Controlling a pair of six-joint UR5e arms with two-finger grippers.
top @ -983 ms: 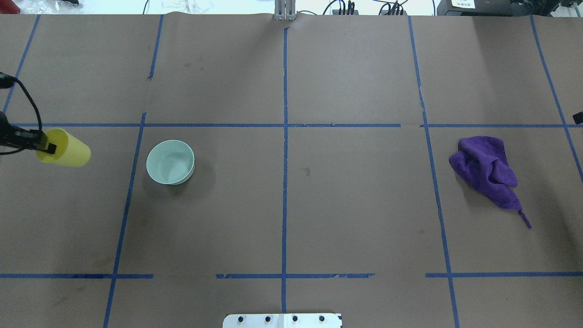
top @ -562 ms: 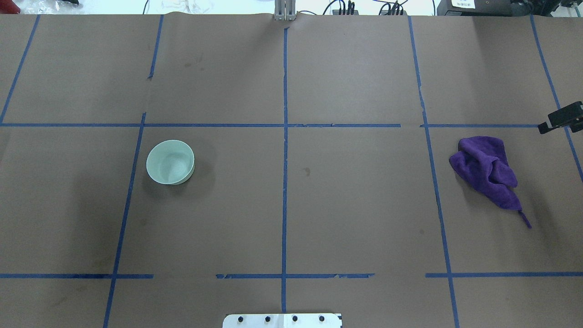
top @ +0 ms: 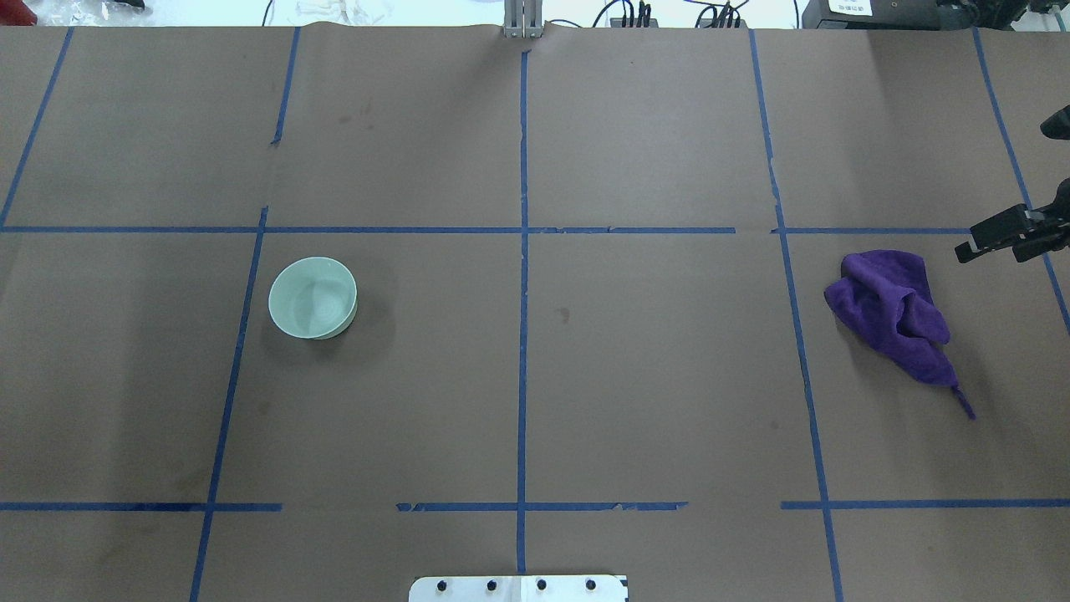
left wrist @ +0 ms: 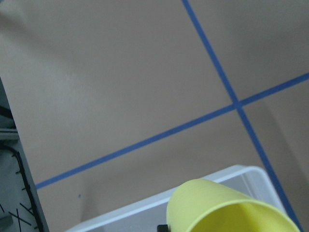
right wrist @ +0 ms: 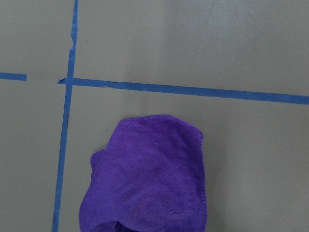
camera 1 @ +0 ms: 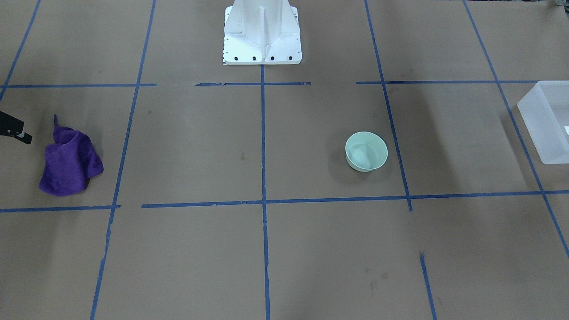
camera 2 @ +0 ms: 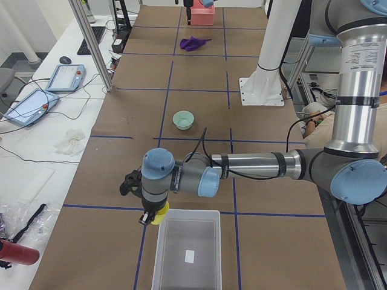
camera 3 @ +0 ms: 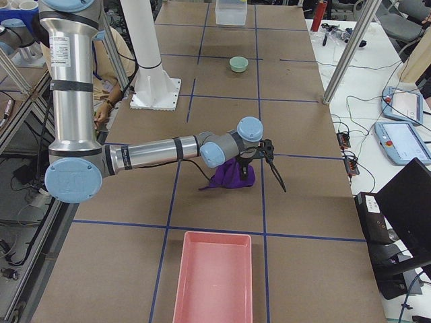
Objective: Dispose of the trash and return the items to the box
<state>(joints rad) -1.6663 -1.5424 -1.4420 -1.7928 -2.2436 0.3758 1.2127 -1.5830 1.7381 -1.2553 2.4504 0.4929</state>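
Observation:
Next, I close my right gripper on the purple cloth's bunched end (camera 1: 76, 141) (right wrist: 116, 205) toward the robot's side of the table, next to the cloth's thin pointed corner.
The yellow cup (camera 2: 158, 212) hangs tilted in my left gripper (camera 2: 147, 216), at the far rim of the frosted white box (camera 2: 188, 254). In the left wrist view the cup (left wrist: 227, 209) fills the bottom, over the box rim (left wrist: 145, 207). The mint-green bowl (top: 313, 297) stands upright and alone on the left half of the table, and shows in the front view (camera 1: 366, 152) too. My right gripper (top: 991, 247) hovers just beyond the purple cloth (top: 894, 313), apart from it, and looks open and empty.
A pink tray (camera 3: 212, 276) lies at the table's right end, past the cloth. The white robot base (camera 1: 262, 33) stands at the robot's side of the table. The box (camera 1: 549, 120) sits at the table's left end, outside the overhead view.
My left gripper has carried the yellow cup out of the overhead view to the left. My right gripper has come in from the right edge towards the purple cloth. Bowl and cloth have not moved.

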